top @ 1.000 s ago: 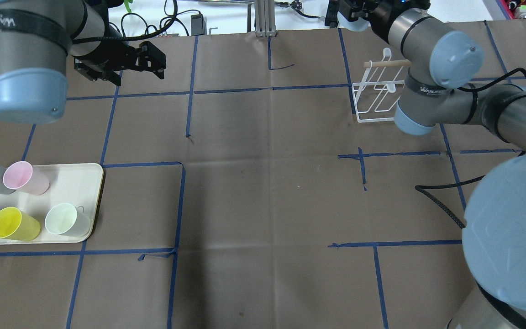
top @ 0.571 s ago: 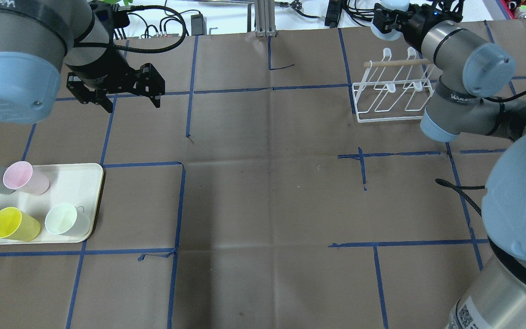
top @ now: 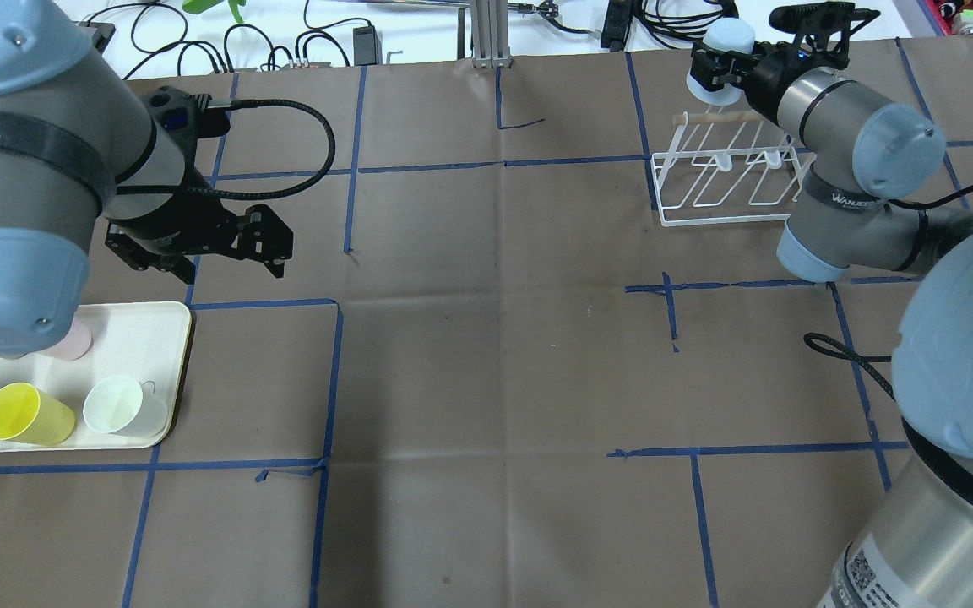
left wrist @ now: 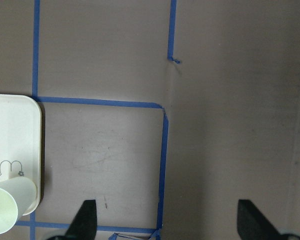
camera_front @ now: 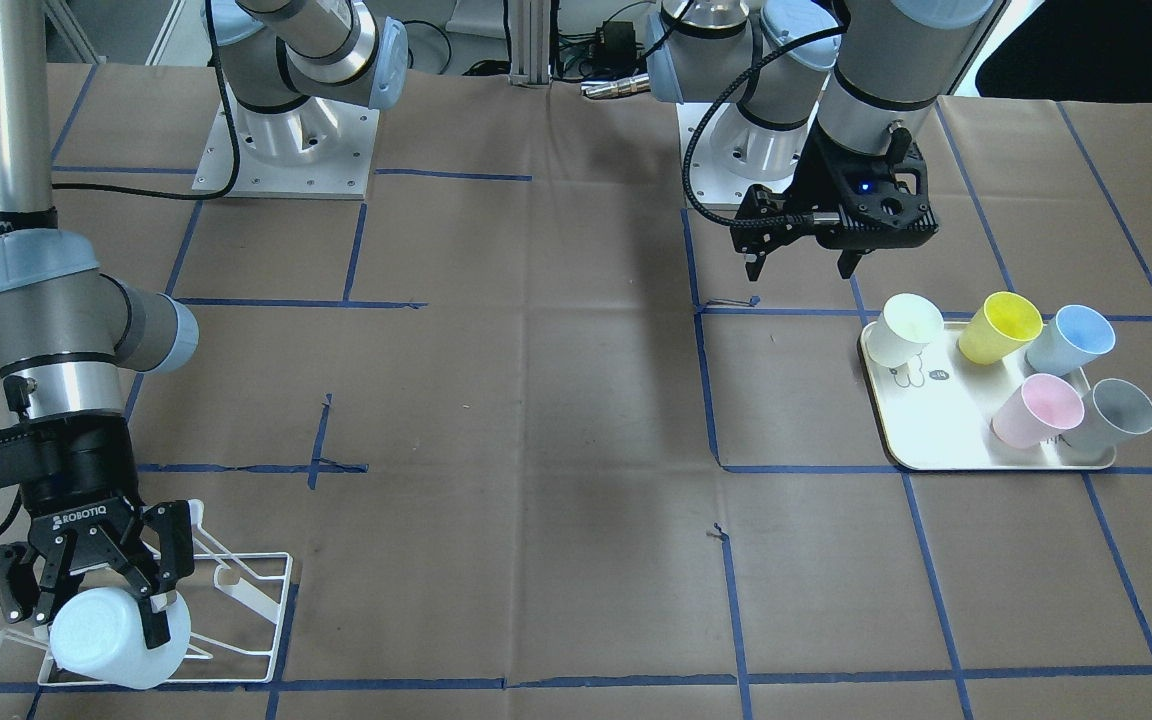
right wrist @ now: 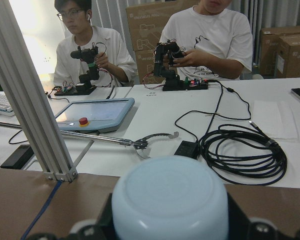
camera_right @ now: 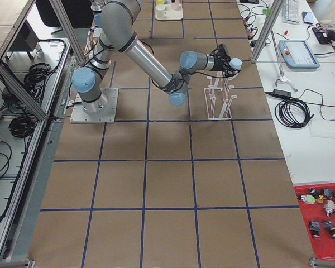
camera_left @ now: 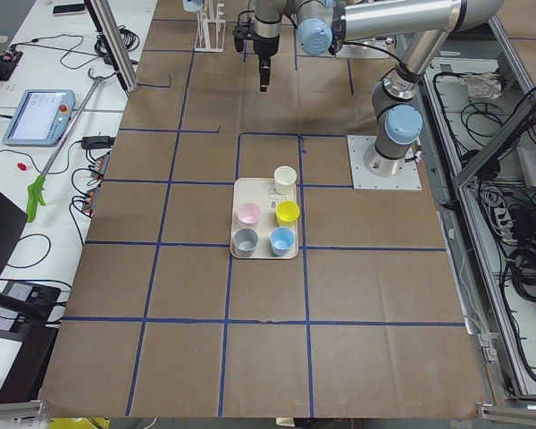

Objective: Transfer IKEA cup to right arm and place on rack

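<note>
I need to close my left gripper on the pale green cup's rim (camera_front: 886, 312) (left wrist: 17, 208), on the side away from the yellow cup.
My right gripper (camera_front: 101, 615), lettered ROBOTIQ, is shut on a pale blue cup (camera_front: 106, 645) at the white wire rack (camera_front: 256, 590). In the overhead view this gripper (top: 719, 72) holds the cup (top: 723, 46) over the far left end of the rack (top: 723, 181), by the wooden dowel. I cannot tell if the cup touches a prong. The right wrist view shows the cup's base (right wrist: 170, 200). My left gripper (top: 233, 268), with slim fingers, is open and empty just beyond the cream tray (top: 140, 338). It also shows in the left wrist view (left wrist: 167, 222).
On the tray (camera_front: 936, 440) lie a pale green cup (camera_front: 911, 325), a yellow cup (camera_front: 1001, 325), a blue cup (camera_front: 1071, 338), a pink cup (camera_front: 1036, 410) and a grey cup (camera_front: 1111, 415). Blue tape lines cross the brown table. Operators sit beyond the far edge.
My left gripper has moved from the far side toward the tray, and its arm now hides the grey cup. My right arm has moved lower, and its gripper has brought the cup over the rack's far end.
</note>
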`<state>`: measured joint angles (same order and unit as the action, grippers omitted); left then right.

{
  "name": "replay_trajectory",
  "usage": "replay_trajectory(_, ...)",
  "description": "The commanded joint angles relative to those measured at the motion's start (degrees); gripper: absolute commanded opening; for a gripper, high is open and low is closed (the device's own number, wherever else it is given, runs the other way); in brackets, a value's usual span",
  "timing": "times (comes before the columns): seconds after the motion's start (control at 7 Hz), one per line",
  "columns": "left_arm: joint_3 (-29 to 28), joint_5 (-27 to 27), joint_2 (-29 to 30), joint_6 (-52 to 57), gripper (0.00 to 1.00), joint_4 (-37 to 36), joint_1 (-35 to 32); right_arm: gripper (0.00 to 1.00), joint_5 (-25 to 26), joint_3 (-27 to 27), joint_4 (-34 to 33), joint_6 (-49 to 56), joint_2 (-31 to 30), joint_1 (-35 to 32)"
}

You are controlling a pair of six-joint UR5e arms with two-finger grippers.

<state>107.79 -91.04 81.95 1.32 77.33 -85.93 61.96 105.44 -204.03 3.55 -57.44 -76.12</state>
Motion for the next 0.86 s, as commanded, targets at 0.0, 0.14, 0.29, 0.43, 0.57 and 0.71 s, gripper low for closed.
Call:
replay_trajectory(0.0, 6.01, -0.1, -4.5, 10.91, 1.0, 0.1, 10.37, 0.04, 0.0, -0.24, -0.14, 0.23, 1.18, 0.19)
replay_trajectory(0.14, 8.64, -0.19, -6.69, 15.6, 1.0, 0.19, 15.91, 0.04, 0.0, -0.5, -0.23, 0.23, 1.28, 0.19)
replay_trajectory(0.29, 10.5, -0.19, -7.41, 22.08, 1.0, -0.07, 19.88, 0.04, 0.0, -0.33, -0.23, 0.23, 1.45, 0.19)
replay_trajectory(0.43, 10.86, -0.01, -7.33, 25.63, 1.0, -0.16, 24.36, 0.04, 0.0, -0.07, -0.23, 0.23, 1.71, 0.19)
replay_trajectory(0.57, 11.04, -0.01, -6.72, 28.97, 0.99, -0.16, 27.1, 0.06, 0.0, 0.02, -0.23, 0.23, 1.8, 0.19)
replay_trajectory(0.71, 11.04, -0.01, -5.58, 30.22, 0.99, -0.33, 27.57, 0.08, 0.09, 0.11, 0.12, 0.14, 1.8, 0.19)
